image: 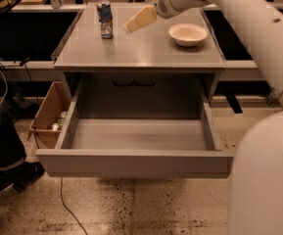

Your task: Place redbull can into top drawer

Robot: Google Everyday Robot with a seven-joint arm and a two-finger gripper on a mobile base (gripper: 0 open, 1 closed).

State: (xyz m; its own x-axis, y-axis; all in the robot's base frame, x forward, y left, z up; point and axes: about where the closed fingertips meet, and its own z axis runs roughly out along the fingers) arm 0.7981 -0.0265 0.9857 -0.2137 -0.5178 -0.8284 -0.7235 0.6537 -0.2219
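Observation:
I will next move my gripper to the upper part of the redbull can (104, 10) and close it there, leaving the lower part of the can below my fingers.
The redbull can (105, 19) stands upright at the back left of the grey cabinet top (141, 53). It is slim, silver and blue. My gripper (130, 27) hangs over the cabinet top just right of the can, a short gap away, with its cream fingers (140, 19) pointing down-left toward it. The top drawer (136, 158) is pulled wide open below, and its inside is bare.
A cream bowl (188, 34) sits at the back right of the cabinet top. A brown cardboard box (49, 114) with small items stands on the floor left of the drawer. A person's leg and shoe (6, 155) are at the far left. My white arm (258, 28) crosses the right side.

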